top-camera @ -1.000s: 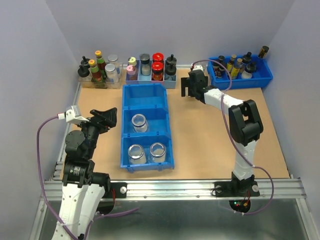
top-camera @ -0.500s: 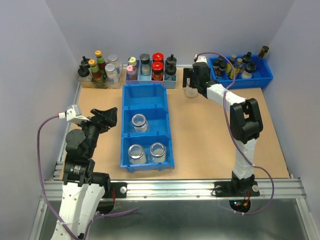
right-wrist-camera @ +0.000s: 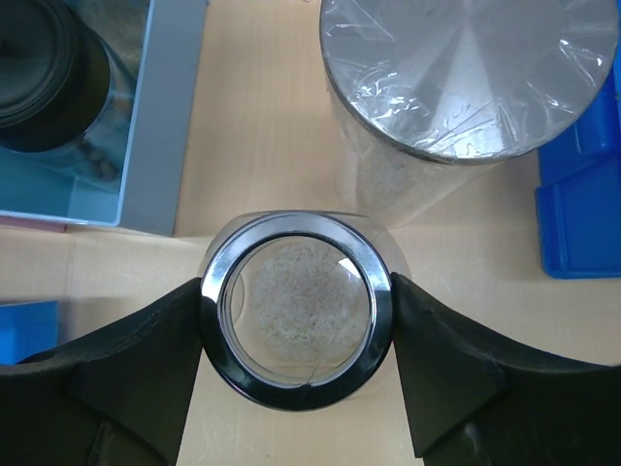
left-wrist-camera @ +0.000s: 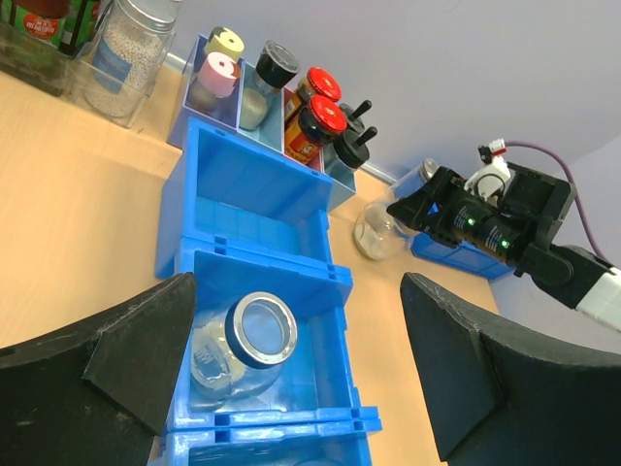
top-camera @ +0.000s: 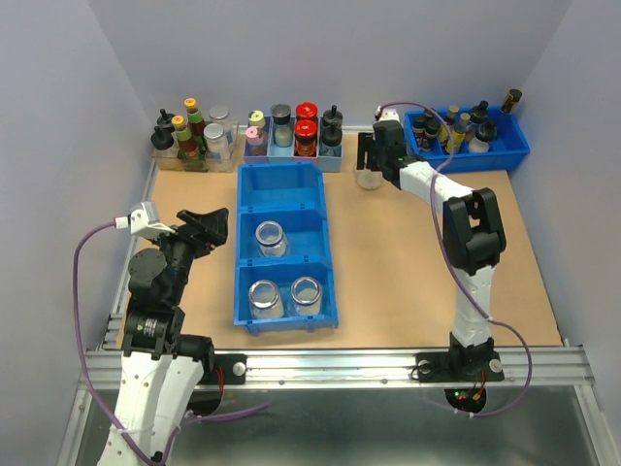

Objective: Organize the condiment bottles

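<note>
Next, my right gripper lets go of the clear glass jar beside the other jar in the blue bin's middle compartment (top-camera: 300, 239).
A clear glass jar (right-wrist-camera: 296, 320) with a threaded metal-ringed neck stands on the table beside the blue tray, also seen from above (top-camera: 368, 178) and in the left wrist view (left-wrist-camera: 378, 231). My right gripper (right-wrist-camera: 296, 335) is shut on its neck, both fingers touching the rim. A jar with a flat silver lid (right-wrist-camera: 471, 78) stands just behind it. Three jars with clear-topped, metal-rimmed lids are in the blue three-compartment bin (top-camera: 281, 189): one in the middle (top-camera: 271, 238), two at the near end (top-camera: 265, 299) (top-camera: 306, 294). My left gripper (top-camera: 199, 228) is open and empty, left of the bin.
A blue tray (top-camera: 505, 155) of small dark bottles sits at the back right. A light-blue rack (top-camera: 335, 160) of spice jars and a clear box (top-camera: 189, 160) of sauce bottles line the back edge. The bin's far compartment holds nothing.
My right gripper moved a little toward the back right and settled around the glass jar, which now shows below it. The left arm has not moved.
</note>
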### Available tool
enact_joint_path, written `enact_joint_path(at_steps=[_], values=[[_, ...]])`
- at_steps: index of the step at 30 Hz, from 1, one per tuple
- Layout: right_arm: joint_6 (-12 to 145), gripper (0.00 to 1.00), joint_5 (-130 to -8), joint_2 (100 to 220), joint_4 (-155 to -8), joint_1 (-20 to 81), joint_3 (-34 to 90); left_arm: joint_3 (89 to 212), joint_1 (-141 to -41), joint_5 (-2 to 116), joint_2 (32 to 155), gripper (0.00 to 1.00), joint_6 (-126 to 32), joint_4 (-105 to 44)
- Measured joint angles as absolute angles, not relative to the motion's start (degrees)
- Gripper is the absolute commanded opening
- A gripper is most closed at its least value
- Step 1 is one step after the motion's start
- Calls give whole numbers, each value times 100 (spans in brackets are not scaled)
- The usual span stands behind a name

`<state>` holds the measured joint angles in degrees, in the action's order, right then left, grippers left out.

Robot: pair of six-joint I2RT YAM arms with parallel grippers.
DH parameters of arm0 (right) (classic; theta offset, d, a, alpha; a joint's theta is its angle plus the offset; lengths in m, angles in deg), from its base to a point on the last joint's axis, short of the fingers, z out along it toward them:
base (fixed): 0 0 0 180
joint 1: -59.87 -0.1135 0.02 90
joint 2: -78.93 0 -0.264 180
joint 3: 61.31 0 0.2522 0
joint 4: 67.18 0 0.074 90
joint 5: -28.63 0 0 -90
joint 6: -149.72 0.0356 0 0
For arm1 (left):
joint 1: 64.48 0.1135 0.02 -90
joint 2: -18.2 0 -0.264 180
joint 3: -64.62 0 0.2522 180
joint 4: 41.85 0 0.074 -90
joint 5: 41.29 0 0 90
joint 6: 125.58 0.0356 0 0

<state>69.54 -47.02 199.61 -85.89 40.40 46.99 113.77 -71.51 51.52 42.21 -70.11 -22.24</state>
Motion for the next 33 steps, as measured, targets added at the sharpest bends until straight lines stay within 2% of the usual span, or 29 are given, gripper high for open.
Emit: enact_joint_path(at_steps=[1, 2, 5, 12, 19, 25, 33], values=[[6946, 26, -4707, 19961, -8604, 4040, 4699, 11377, -7151, 5152, 4221, 97, -7011, -2222], [6908, 14, -4711, 19961, -8604, 4040, 4697, 11377, -7151, 5152, 4221, 97, -7011, -2222], [6784, 0, -4822, 19920, -8589, 4040, 4579, 11377, -7151, 5150, 4197, 97, -7011, -2222], [6340, 0, -5445, 18468, -8775, 4040, 3198, 11377, -7151, 5154, 4088, 97, -7011, -2220], [5636, 0, -7268, 16431, -8672, 4051, 2009, 11377, -7151, 5167, 4059, 97, -7013, -2216], [4928, 0, -8940, 15752, -8390, 3944, 1314, 11377, -7151, 5172, 3959, 97, -7015, -2207], [4220, 0, -10372, 15708, -8405, 3642, 1056, 11377, -7151, 5169, 3843, 97, -7015, -2154]])
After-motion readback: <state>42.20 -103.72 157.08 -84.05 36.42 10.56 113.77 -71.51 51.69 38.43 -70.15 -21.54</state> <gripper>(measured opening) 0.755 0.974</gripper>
